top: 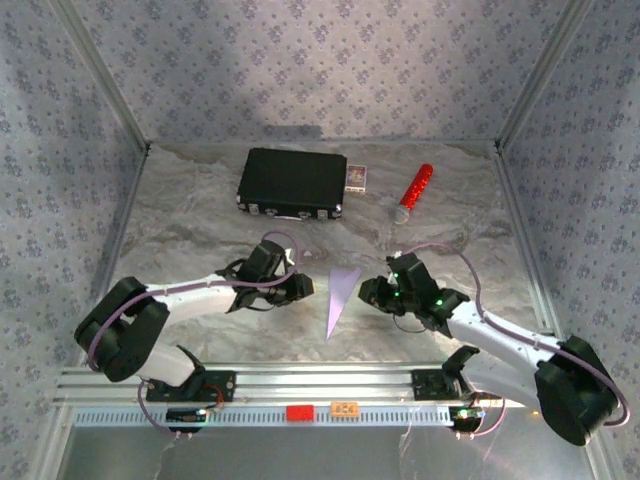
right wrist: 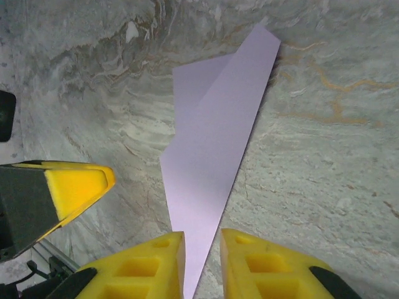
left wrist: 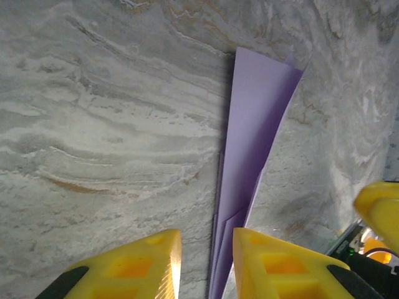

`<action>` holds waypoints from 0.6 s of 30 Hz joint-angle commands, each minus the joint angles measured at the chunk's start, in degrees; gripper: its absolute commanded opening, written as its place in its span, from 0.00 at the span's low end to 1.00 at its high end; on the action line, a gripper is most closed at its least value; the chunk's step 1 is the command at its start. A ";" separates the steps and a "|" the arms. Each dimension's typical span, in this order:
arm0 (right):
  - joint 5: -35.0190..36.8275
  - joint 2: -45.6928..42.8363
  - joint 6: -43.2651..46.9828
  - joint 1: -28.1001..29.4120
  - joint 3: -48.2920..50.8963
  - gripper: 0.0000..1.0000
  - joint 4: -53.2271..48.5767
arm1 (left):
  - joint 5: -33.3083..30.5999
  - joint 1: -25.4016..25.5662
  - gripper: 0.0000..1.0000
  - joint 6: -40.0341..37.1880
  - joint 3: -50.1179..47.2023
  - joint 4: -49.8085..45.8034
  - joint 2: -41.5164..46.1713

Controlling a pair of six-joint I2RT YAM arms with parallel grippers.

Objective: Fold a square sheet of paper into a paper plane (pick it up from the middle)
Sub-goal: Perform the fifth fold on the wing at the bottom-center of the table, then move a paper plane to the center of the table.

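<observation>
The paper plane leans over with its layers loosely parted, so the robot's right gripper needs to support its side while the left gripper closes on the middle fold (left wrist: 221, 265).
The square sheet of paper is folded into a slim pale lilac paper plane (top: 340, 297). It lies on the marbled table between my two grippers, with its tip toward the near edge. My left gripper (top: 300, 285) sits just left of it. In the left wrist view the plane (left wrist: 252, 156) runs down into the gap between the yellow fingers (left wrist: 207, 261), close to the right finger, with bare table beside it. My right gripper (top: 372, 293) sits just right of it. In the right wrist view the plane's narrow end (right wrist: 209, 187) passes between parted fingers (right wrist: 202, 265).
A black case (top: 292, 183) lies at the back, with a small card box (top: 357, 178) beside it and a red-and-silver cylinder (top: 413, 192) to the right. Patterned walls enclose the table on three sides. A metal rail (top: 300, 385) runs along the near edge.
</observation>
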State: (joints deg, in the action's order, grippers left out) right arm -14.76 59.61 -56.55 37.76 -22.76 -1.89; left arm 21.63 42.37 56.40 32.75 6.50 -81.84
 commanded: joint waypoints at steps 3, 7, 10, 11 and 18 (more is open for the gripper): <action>-3.34 6.61 0.42 1.36 -3.07 0.22 3.71 | 2.57 1.43 0.29 1.05 -0.88 2.73 -0.54; -3.34 10.06 0.53 1.97 -4.13 0.21 3.92 | 5.17 2.60 0.28 0.05 0.63 3.02 -3.35; -3.66 11.41 -0.12 2.31 -3.88 0.21 4.90 | 5.71 3.72 0.27 -0.41 1.47 3.69 -5.60; -3.66 11.71 -0.22 2.57 -3.78 0.21 5.23 | 5.45 3.86 0.27 -0.42 1.67 3.54 -6.35; -4.00 14.16 -0.97 4.18 -3.82 0.20 6.39 | 8.01 4.89 0.26 -0.83 3.47 5.27 -10.37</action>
State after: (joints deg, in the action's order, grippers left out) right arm -18.06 73.08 -56.62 41.17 -25.34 3.62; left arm 27.51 46.52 56.82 34.37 10.13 -91.50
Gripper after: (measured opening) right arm 0.206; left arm 0.254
